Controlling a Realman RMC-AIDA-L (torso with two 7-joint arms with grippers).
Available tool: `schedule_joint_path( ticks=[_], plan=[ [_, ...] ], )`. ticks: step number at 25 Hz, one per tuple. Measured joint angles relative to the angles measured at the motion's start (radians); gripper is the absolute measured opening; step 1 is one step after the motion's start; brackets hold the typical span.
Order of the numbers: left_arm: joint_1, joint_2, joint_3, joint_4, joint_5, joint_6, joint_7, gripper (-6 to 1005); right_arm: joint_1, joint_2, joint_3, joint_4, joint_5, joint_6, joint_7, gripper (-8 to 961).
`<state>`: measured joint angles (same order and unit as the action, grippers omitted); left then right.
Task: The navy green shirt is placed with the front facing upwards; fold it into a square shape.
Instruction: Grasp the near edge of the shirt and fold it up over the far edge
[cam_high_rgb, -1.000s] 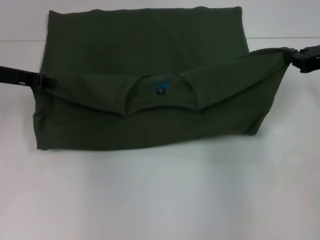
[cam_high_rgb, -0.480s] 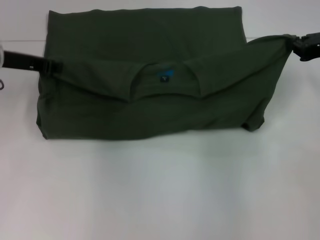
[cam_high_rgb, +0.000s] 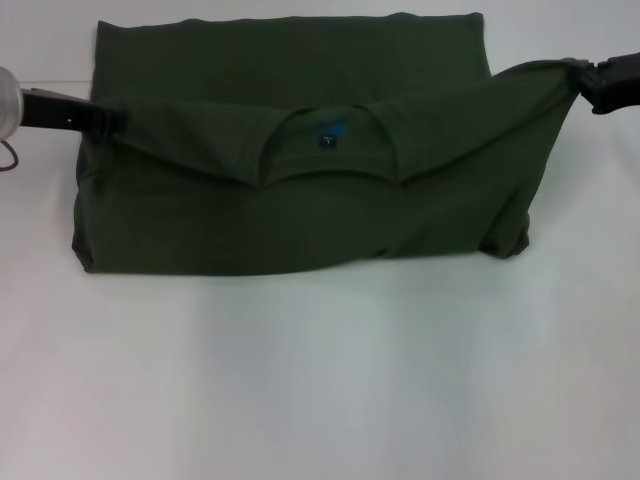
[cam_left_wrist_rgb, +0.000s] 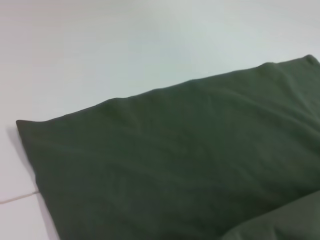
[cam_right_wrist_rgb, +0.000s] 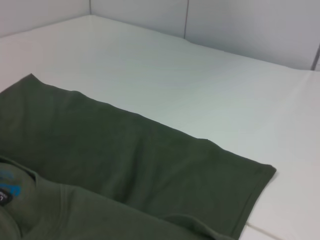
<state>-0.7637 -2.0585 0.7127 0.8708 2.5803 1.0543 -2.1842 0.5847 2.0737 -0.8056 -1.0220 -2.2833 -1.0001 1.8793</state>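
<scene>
My right gripper will let go of the shirt's shoulder corner on the white table (cam_high_rgb: 561, 147), just outside the edge of the shirt's far half.
The navy green shirt (cam_high_rgb: 290, 215) lies on the white table, its collar half lifted and carried over the far half. The round collar with a small dark neck label (cam_high_rgb: 327, 141) faces me in the head view. My left gripper (cam_high_rgb: 108, 121) is shut on the shirt's left shoulder corner. My right gripper (cam_high_rgb: 580, 80) is shut on the right shoulder corner, holding it higher and stretched taut. The flat far part of the shirt (cam_left_wrist_rgb: 190, 150) fills the left wrist view, and the right wrist view shows the shirt's (cam_right_wrist_rgb: 125, 165) far corner and hem. A small pale letter mark shows on the neck label.
The white table (cam_high_rgb: 320, 380) stretches toward me in front of the shirt. Pale wall panels (cam_right_wrist_rgb: 250, 25) stand beyond the table's far edge. A table seam (cam_high_rgb: 40, 81) runs behind the left arm.
Both grippers have carried the shoulder corners away from me toward the far hem. The near fold line has drawn back, and the collar now sits farther up the shirt.
</scene>
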Motion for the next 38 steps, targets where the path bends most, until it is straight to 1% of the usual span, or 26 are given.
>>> schedule_joint_path(
  ticks=[4,12,14,17,18,19,26,29,32,34,38],
  plan=[
    [-0.002,-0.002,0.034,-0.016,0.0,-0.035,0.0,60,0.007,0.0,-0.008,0.018,-0.001,0.027,-0.003,34],
    [-0.008,-0.011,0.051,-0.023,0.0,-0.073,0.011,61,0.012,0.002,-0.033,0.033,-0.001,0.054,-0.004,35],
    [-0.011,-0.013,0.067,-0.033,0.003,-0.079,0.019,61,0.021,-0.001,-0.033,0.055,0.0,0.059,-0.004,35],
    [-0.013,-0.014,0.114,-0.046,0.007,-0.086,0.017,62,0.039,-0.008,-0.034,0.084,-0.001,0.053,-0.004,35],
    [-0.013,-0.014,0.114,-0.046,0.007,-0.086,0.017,62,0.042,-0.008,-0.037,0.085,-0.008,0.053,-0.004,35],
    [-0.016,-0.016,0.122,-0.049,0.008,-0.089,0.012,62,0.046,-0.009,-0.04,0.086,-0.017,0.053,-0.003,54],
    [-0.044,-0.015,0.124,-0.076,0.041,-0.092,-0.008,272,0.053,-0.005,-0.045,0.088,-0.039,0.064,0.002,190],
    [-0.048,-0.021,0.124,-0.077,0.079,-0.103,-0.013,359,0.049,-0.002,-0.046,0.087,-0.039,0.068,-0.002,248],
    [-0.05,-0.026,0.124,-0.075,0.129,-0.124,-0.037,446,0.045,-0.001,-0.046,0.083,-0.039,0.069,-0.003,397],
    [-0.05,-0.027,0.124,-0.072,0.141,-0.132,-0.046,540,0.042,-0.001,-0.046,0.083,-0.039,0.069,-0.004,496],
    [-0.029,-0.027,0.111,-0.039,0.133,-0.153,-0.049,720,0.033,0.0,-0.046,0.079,-0.039,0.069,-0.005,639]
  ],
)
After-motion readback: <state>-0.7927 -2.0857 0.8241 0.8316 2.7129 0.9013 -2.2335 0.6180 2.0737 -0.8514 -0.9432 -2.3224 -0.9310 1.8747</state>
